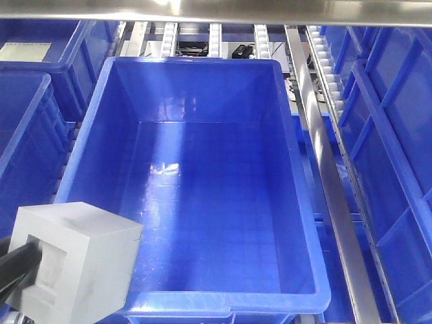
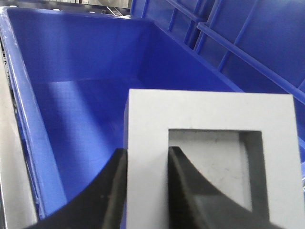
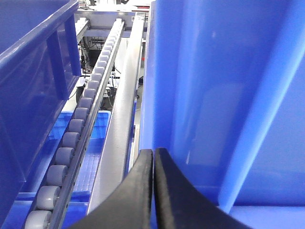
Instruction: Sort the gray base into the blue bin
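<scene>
Next, my left gripper lets go of the gray base on the middle of the blue bin's bottom (image 1: pixel 194 207).
The gray base (image 1: pixel 81 260) hangs at the lower left of the front view, over the near left corner of the blue bin (image 1: pixel 297 223). My left gripper (image 1: pixel 23 263) is shut on it: one black finger sits in the square recess, the other on the outer side. In the left wrist view the gray base (image 2: pixel 209 119) fills the lower right, my left gripper (image 2: pixel 147 153) pinches its wall, and the blue bin's floor (image 2: pixel 81 119) lies below and beyond. My right gripper (image 3: pixel 154 151) is shut and empty beside a blue crate wall.
More blue crates stand at the left (image 1: pixel 27 135), back left (image 1: pixel 47 47) and right (image 1: pixel 398 135). A metal rail (image 1: pixel 324 155) and roller tracks (image 1: pixel 324 67) run between them; rollers (image 3: pixel 71 138) and a rail (image 3: pixel 121 119) show in the right wrist view.
</scene>
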### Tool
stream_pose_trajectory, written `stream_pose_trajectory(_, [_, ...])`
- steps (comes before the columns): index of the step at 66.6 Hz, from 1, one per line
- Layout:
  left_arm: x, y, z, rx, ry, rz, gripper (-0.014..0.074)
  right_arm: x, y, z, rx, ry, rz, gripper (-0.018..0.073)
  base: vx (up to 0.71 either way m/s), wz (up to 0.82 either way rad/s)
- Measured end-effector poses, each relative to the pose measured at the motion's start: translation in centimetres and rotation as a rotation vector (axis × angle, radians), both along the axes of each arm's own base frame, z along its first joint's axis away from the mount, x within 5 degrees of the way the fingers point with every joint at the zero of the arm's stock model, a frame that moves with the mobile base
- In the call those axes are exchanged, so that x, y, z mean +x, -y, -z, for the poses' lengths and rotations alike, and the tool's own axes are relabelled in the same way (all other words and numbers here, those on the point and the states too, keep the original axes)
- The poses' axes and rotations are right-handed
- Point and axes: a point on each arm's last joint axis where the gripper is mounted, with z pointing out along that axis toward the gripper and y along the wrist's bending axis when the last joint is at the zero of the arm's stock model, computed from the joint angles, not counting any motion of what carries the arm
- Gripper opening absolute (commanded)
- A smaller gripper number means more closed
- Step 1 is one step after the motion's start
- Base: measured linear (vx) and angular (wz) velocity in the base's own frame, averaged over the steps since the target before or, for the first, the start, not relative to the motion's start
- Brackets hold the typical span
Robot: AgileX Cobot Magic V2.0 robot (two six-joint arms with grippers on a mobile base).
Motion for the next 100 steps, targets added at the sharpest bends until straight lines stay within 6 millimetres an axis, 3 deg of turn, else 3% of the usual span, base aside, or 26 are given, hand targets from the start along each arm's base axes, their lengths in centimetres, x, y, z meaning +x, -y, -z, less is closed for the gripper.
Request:
stream_pose_trajectory(30, [0.0,0.0,-0.1,-0.014,0.004,0.001,-0.0007,0.0,0.0,0.0,0.005,0.000,0.001,-0.0005,0.00,0.00])
stream_pose_trajectory(40, [1.1,0.8,-0.9,-0.036,-0.035,-0.002,-0.0007,0.0,0.0,0.0,0.000,0.000,0.000,-0.0005,0.00,0.00])
stream_pose_trajectory(53, [5.5,3.8,-3.9,0.011,-0.072,0.003,-0.0006,0.0,0.0,0.0,0.005,0.000,0.001,-0.0005,0.00,0.00])
stream_pose_trajectory(62, [9.5,6.5,-4.5,0.071,-0.131,0.005,-0.0003,0.0,0.0,0.0,0.000,0.000,0.000,-0.0005,0.00,0.00])
stream_pose_trajectory(83, [17.8,11.9,-2.4,0.166,-0.259,0.000,0.0003,0.0,0.0,0.0,0.000,0.000,0.000,-0.0005,0.00,0.00])
stream_pose_trajectory(100, [22.4,13.3,0.8,0.150,-0.377,-0.069,0.0004,0.0,0.0,0.0,0.000,0.000,0.000,-0.0005,0.00,0.00])
